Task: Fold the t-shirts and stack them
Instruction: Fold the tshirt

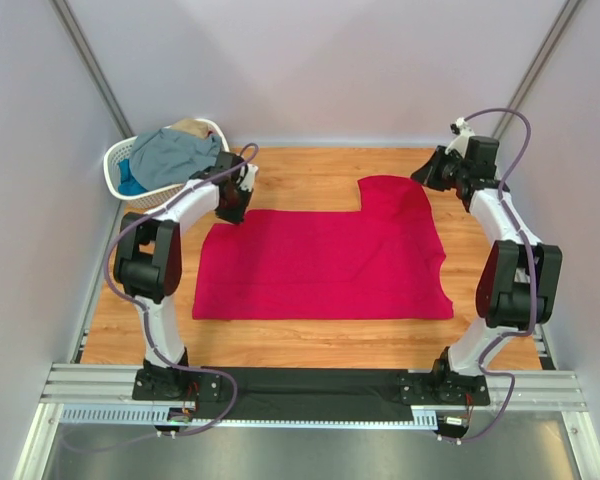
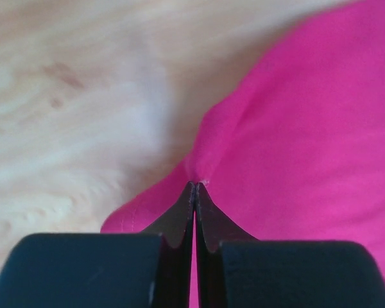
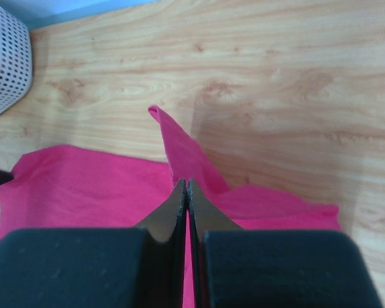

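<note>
The pink t-shirt's far edge is pinched by my left gripper inward of the loose corner, so I will open it and take that corner (image 1: pixel 213 230) before I fold the t-shirt's edge over.
The large crimson-pink t-shirt (image 1: pixel 325 262) lies spread on the wooden table. My left gripper (image 1: pixel 232 207) is at its far left corner and is shut on a pinch of the pink cloth (image 2: pixel 295 128), with the fingertips meeting on a raised fold (image 2: pixel 196 186). My right gripper (image 1: pixel 430 172) is at the shirt's far right part and is shut on a lifted strip of the same cloth (image 3: pixel 179 151). A grey-blue t-shirt (image 1: pixel 172 152), a bit of a bright blue one (image 1: pixel 130 185) and a tan one (image 1: pixel 190 127) lie piled in the basket.
The white lattice basket (image 1: pixel 117 158) stands at the far left corner of the table, and also shows in the right wrist view (image 3: pixel 6 58). Grey walls close in the left, the right and the back. Bare wood (image 1: pixel 310 170) lies beyond the shirt.
</note>
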Robot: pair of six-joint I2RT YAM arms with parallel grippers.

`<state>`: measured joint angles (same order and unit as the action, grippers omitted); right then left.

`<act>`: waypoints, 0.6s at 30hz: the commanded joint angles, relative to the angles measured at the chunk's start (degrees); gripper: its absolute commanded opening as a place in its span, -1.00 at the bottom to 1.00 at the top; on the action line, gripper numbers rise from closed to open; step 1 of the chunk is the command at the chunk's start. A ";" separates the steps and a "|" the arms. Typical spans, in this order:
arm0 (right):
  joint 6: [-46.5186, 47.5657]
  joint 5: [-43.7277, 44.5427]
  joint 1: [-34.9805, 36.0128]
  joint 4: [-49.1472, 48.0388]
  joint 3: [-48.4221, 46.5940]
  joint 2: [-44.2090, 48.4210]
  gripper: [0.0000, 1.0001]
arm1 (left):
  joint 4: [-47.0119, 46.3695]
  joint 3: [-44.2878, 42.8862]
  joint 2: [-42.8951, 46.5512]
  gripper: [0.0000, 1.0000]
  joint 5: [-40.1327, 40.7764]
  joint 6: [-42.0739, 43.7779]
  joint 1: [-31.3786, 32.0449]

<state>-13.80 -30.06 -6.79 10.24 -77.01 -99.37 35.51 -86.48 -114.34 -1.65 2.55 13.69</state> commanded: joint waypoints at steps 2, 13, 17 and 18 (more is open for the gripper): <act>1.32 3.43 0.19 4.17 2.48 5.24 -0.99 | 0.53 7.62 10.10 -0.96 4.73 -7.64 6.59; 0.71 5.37 0.19 13.32 1.25 5.95 -0.99 | 5.54 13.63 17.04 -0.07 8.60 -12.92 12.06; 0.44 4.75 0.19 13.58 1.51 5.42 -0.99 | 4.92 10.72 16.88 -0.04 5.87 -11.96 9.87; 0.62 4.66 0.19 13.58 1.69 5.42 -0.99 | 4.58 10.37 16.18 -0.04 5.87 -10.99 9.51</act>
<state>-13.23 -25.02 -6.79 23.22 -74.19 -94.72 41.34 -72.82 -99.70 4.36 -9.04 24.53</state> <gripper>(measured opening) 0.005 0.480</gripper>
